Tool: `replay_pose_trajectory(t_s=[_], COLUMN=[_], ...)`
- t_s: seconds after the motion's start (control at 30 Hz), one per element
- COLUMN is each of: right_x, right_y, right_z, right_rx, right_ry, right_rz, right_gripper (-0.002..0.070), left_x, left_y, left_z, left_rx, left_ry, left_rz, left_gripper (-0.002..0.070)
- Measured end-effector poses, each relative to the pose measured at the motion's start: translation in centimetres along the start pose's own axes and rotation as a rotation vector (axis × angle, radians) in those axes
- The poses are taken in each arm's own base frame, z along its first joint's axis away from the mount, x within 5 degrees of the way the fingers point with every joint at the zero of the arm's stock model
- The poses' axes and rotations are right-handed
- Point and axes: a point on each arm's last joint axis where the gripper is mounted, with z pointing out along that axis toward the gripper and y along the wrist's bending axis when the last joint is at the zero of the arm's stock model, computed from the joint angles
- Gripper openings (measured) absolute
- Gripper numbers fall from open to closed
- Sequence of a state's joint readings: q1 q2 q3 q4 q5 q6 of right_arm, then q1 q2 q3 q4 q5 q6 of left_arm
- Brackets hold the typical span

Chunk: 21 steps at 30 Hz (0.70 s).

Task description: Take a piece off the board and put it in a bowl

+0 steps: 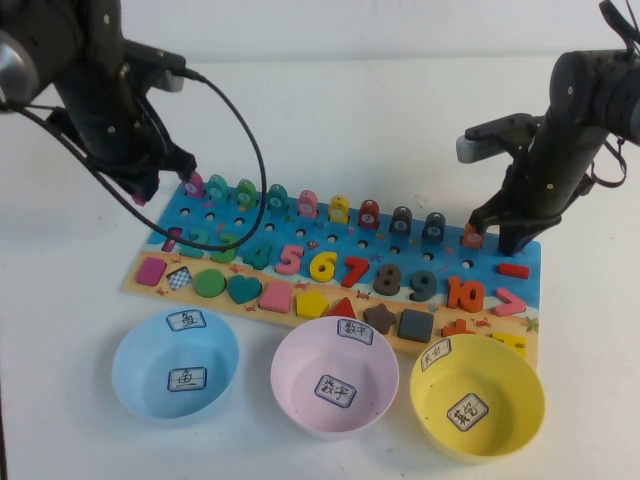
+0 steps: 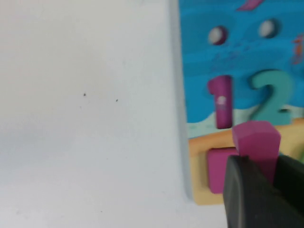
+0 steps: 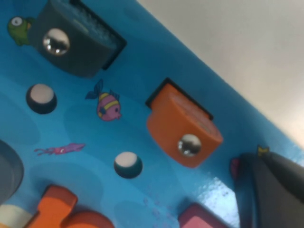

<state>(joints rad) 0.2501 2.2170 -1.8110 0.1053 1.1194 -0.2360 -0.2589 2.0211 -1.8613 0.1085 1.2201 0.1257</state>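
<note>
My left gripper is going to release the magenta block in the pale pink bowl [image 1: 319,378], next to the label on the bowl's bottom.
My left gripper [image 1: 150,192] hangs over the far left corner of the board [image 1: 440,255]. In the left wrist view this gripper [image 2: 263,164] is shut on the piece [image 2: 256,137], a chunky magenta block held up between the black fingers [image 2: 244,190]. Below it the board [image 2: 199,71] shows a flat magenta "1" shape [image 2: 221,102], a teal 2 [image 2: 270,95] and the magenta square tile [image 2: 217,168]. The pale pink bowl [image 1: 335,385] stands in front of the board, in the middle. My right gripper [image 1: 500,240] rests at the board's far right corner, beside the orange peg piece [image 3: 185,128].
A light blue bowl [image 1: 175,365] stands left of the pink one and a yellow bowl [image 1: 478,395] right of it. Coloured digits, shapes and a row of peg pieces fill the board. A black cable [image 1: 245,130] loops from the left arm over the board's far edge.
</note>
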Motion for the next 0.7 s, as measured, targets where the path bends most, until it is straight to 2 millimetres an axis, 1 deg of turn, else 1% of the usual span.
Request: replay_pose_trajectory(t_s=[0.07,0.13,0.2,0.27,0.33,0.47,0.57,0.7], right_x=[0.0,0.0,0.0,0.0,0.0,0.0,0.0,0.0], right_y=[0.0,0.0,0.0,0.0,0.0,0.1,0.1,0.1], right_z=[0.0,0.0,0.0,0.0,0.0,0.0,0.0,0.0], right_rx=[0.0,0.0,-0.001,-0.003,-0.004,-0.006,-0.01,-0.01], right_ry=[0.0,0.0,0.0,-0.001,-0.001,-0.002,-0.002,-0.002], right_rz=[0.0,0.0,0.001,0.001,0.002,0.003,0.005,0.005], right_gripper=[-0.0017,-0.0017,-0.0017,-0.0017,-0.0017,-0.0017,-0.0017,-0.0017], left_x=[0.4,1.0,1.9,2.8,4.0,5.6,6.1,6.5], left_y=[-0.3,-1.1,-2.7,-4.9,-7.5,-11.6,-14.0,-16.4], left_z=[-1.9,-3.9,-5.4,-6.3,-6.6,-6.0,-6.1,-6.7], left_rx=[0.018,0.037,0.062,0.084,0.111,0.153,0.172,0.191], left_ry=[-0.037,-0.07,-0.086,-0.084,-0.069,-0.035,-0.041,-0.069], left_rz=[0.011,0.03,0.068,0.123,0.188,0.292,0.354,0.418], left_gripper=[0.0064,0.0064,0.0064,0.0064,0.0064,0.0064,0.0064,0.0064])
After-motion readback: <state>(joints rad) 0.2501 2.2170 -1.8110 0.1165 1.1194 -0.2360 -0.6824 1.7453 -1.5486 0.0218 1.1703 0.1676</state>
